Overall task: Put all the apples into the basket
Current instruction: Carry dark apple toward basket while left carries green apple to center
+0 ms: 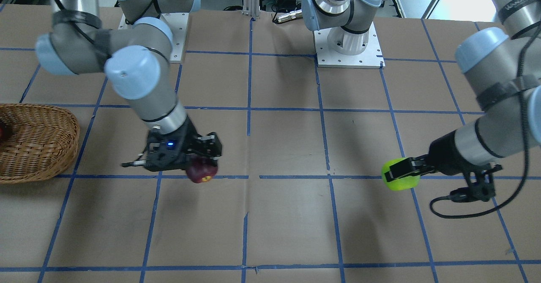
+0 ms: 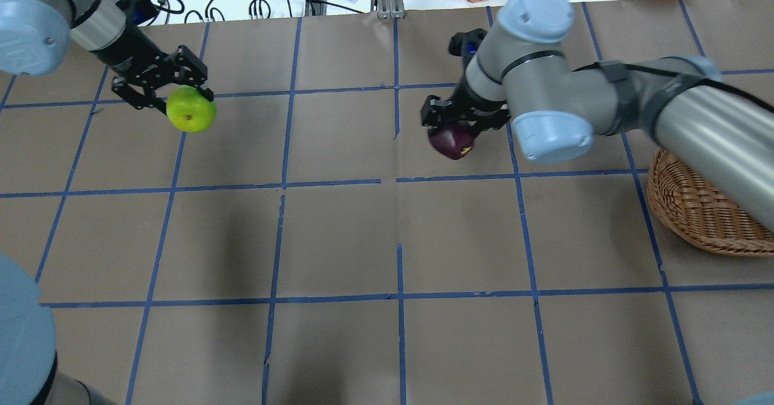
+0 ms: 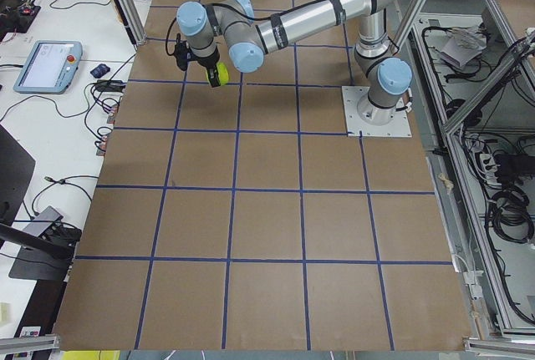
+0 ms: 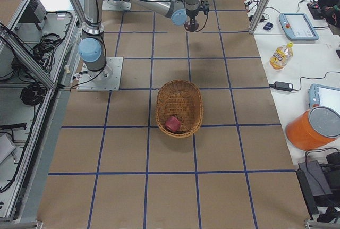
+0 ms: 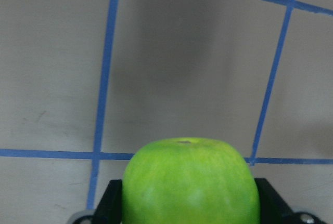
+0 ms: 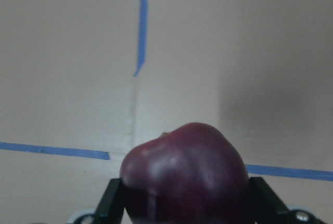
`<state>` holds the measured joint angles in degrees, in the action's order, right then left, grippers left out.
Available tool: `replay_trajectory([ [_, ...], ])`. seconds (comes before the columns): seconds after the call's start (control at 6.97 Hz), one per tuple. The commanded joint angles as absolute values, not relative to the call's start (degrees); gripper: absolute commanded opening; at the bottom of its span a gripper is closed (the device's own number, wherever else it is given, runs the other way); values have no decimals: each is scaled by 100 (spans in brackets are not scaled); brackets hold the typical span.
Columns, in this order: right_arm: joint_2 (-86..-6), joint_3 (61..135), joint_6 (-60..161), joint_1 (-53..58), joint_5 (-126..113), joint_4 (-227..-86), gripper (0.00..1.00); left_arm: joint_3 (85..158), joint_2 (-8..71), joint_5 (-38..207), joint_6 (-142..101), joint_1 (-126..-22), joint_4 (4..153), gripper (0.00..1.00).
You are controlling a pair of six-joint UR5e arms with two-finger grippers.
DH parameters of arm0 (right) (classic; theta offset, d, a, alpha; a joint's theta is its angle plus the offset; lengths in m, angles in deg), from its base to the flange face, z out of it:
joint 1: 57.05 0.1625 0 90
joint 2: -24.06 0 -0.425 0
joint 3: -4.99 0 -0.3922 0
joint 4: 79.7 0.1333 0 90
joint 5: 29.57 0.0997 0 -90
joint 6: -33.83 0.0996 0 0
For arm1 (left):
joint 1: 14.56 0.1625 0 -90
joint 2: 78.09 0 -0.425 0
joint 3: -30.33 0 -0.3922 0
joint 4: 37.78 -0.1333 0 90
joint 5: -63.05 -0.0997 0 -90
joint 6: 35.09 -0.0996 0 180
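My left gripper is going to release the lime green apple, now held above the table, on the bare table [image 1: 278,189], beside the gap that is in the blue tape.
My left gripper [image 2: 181,100] is shut on the lime green apple [image 2: 191,109] and holds it above the table at the far left; the apple fills the lower left wrist view [image 5: 190,182]. My right gripper [image 2: 459,128] is shut on the dark maroon apple [image 2: 452,141], held above the table's middle right, also in the right wrist view [image 6: 184,174]. The wicker basket [image 4: 180,86] stands at the table's right end, also in the overhead view [image 2: 695,211]. A red apple [image 4: 172,124] lies inside it.
The table is brown paper with blue tape lines [image 2: 396,181]. A yellow bottle [image 4: 280,55], an orange container [image 4: 313,128] and tablets [image 4: 300,25] lie on the side bench beyond the table's far edge. The arm bases [image 1: 348,42] stand at the robot's edge.
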<state>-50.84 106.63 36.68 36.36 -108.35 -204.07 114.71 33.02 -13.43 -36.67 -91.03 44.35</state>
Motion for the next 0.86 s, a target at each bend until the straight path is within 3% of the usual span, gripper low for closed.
replay_trajectory([
  [0.0, -5529, 10668, 1940, 2132, -11766, -19582, 24, 11488, 3536, -1315, -1431, -10380, 3499, 0],
  [0.29, -5548, 10677, 681, 1164, -12596, -19562, 24, 11986, 3844, -1481, -421, -11568, 2224, 0],
  [0.72, -5215, 10703, 263, -7, -12616, -19641, 28, 12980, 4091, -1824, 402, -12038, 628, 0],
])
